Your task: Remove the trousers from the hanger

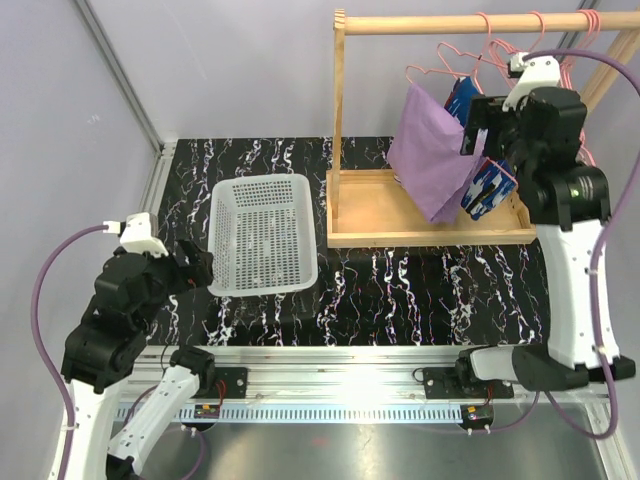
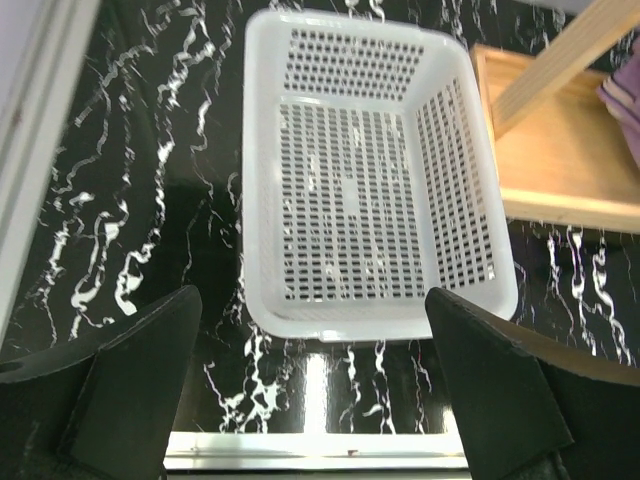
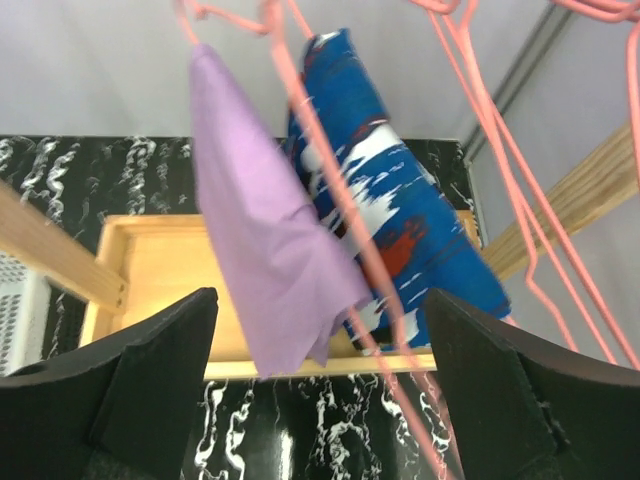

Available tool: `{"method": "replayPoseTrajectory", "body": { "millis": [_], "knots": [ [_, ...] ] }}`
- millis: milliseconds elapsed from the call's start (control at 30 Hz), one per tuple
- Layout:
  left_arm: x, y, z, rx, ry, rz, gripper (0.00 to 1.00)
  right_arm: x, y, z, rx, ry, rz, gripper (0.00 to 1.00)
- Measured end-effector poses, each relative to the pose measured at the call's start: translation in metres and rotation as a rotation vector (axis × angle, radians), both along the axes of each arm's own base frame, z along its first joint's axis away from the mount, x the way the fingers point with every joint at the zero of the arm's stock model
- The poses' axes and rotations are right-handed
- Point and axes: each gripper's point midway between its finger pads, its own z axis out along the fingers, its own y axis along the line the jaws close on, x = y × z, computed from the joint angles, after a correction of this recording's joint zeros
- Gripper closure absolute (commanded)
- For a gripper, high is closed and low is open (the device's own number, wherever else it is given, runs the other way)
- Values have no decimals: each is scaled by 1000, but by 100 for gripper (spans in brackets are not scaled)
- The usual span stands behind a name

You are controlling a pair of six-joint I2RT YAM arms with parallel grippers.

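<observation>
The lilac trousers hang against the blue trousers, far from the robot's left gripper, so the right gripper will take hold of their hanger's near wire [image 3: 343,200] and swing it back toward the robot's base.
The lilac-purple trousers [image 1: 430,150] hang from a pink hanger [image 1: 450,60] on the wooden rail [image 1: 440,23]. The blue patterned trousers [image 1: 488,188] hang just to their right, partly hidden behind my right gripper [image 1: 478,130]. That gripper is raised beside them and open. In the right wrist view the lilac trousers [image 3: 265,250], blue trousers [image 3: 400,210] and a pink hanger wire [image 3: 310,150] hang ahead of the spread jaws of the right gripper [image 3: 320,330], not clamped. My left gripper [image 1: 197,266] is open and empty, raised above the table by the basket.
A white slotted basket [image 1: 262,235] sits left of the rack and fills the left wrist view [image 2: 260,200], in front of the left gripper [image 2: 312,310]. The rack's wooden base tray [image 1: 370,215] and upright post [image 1: 338,100] stand at the back right. Several empty pink hangers [image 3: 520,150] hang to the right.
</observation>
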Motion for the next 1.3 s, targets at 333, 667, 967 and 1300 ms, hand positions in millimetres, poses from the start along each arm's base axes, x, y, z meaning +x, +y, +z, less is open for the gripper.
{"method": "replayPoseTrajectory", "body": {
  "millis": [333,667,967,1300],
  "knots": [
    [0,-12,-26,-6,72,-58,1,61,-5,-23,80,94,91,56],
    [-2,-13,-25,-13,64,-68,1,62,18,-22,137,100,203,88],
    [-3,-14,-24,-16,62,-75,1,69,23,-32,159,113,220,67],
    [-6,-14,-9,-24,28,-84,1,72,27,-37,184,125,229,100]
  ]
}}
